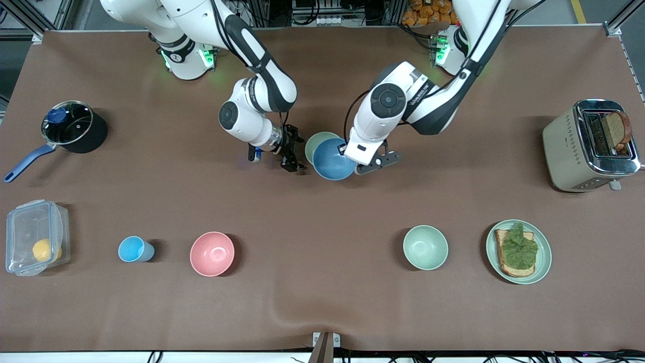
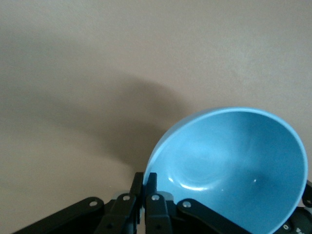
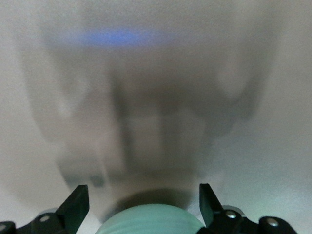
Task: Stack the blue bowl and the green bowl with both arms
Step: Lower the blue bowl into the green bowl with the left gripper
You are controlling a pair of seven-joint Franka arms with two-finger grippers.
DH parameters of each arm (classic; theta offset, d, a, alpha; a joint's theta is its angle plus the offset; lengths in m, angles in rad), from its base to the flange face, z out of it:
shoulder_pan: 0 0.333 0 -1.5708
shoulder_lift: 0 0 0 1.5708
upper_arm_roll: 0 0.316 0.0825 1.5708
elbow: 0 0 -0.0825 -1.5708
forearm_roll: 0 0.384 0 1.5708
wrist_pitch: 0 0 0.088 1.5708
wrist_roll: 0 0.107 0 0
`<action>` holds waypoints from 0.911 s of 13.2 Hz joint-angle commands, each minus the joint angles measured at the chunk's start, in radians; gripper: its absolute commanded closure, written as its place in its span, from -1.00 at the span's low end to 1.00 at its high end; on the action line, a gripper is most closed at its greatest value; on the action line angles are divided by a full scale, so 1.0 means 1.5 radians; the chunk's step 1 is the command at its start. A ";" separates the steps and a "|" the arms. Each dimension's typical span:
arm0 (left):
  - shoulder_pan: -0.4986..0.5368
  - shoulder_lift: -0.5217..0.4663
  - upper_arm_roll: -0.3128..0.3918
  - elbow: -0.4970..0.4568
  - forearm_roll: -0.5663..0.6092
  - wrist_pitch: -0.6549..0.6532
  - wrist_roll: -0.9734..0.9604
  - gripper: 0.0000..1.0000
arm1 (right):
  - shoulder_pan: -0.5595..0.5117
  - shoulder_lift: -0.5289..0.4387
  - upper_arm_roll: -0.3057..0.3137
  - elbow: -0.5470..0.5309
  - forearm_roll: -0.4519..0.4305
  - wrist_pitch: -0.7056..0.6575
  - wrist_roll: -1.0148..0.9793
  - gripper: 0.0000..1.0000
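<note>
My left gripper releases the blue bowl next inside the green bowl (image 1: 324,148), beside my open right gripper.
The blue bowl (image 1: 332,160) is tilted in the air, partly over the green bowl (image 1: 317,141), which sits on the table at mid-table and is partly hidden by it. My left gripper (image 1: 348,151) is shut on the blue bowl's rim. The left wrist view shows its fingers (image 2: 152,183) pinching the rim of the blue bowl (image 2: 234,165). My right gripper (image 1: 294,151) is open and empty, low beside the green bowl on the side toward the right arm's end. In the right wrist view the green bowl (image 3: 151,220) lies between that gripper's spread fingers (image 3: 78,202).
Nearer the front camera stand a second pale green bowl (image 1: 426,247), a pink bowl (image 1: 212,253), a light-blue cup (image 1: 133,249), a green plate (image 1: 544,252) with toast and a clear box (image 1: 35,237). A pot (image 1: 75,126) and a toaster (image 1: 587,146) stand at the table's ends.
</note>
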 commanded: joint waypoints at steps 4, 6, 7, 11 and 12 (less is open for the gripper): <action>-0.038 0.002 0.003 -0.036 -0.012 0.048 -0.015 1.00 | 0.001 0.003 0.001 0.002 0.026 -0.001 -0.025 -1.00; -0.043 0.003 0.003 -0.044 -0.011 0.053 -0.025 1.00 | 0.001 0.003 0.001 0.002 0.026 -0.001 -0.025 -1.00; -0.044 0.007 0.002 -0.045 -0.012 0.057 -0.027 1.00 | 0.001 0.003 0.001 0.002 0.026 -0.001 -0.025 -1.00; -0.053 0.022 0.002 -0.064 -0.011 0.108 -0.029 1.00 | 0.001 0.001 0.001 0.002 0.026 -0.001 -0.025 -1.00; -0.056 0.027 0.002 -0.071 -0.011 0.114 -0.028 1.00 | 0.001 0.001 0.001 0.002 0.026 -0.001 -0.025 -1.00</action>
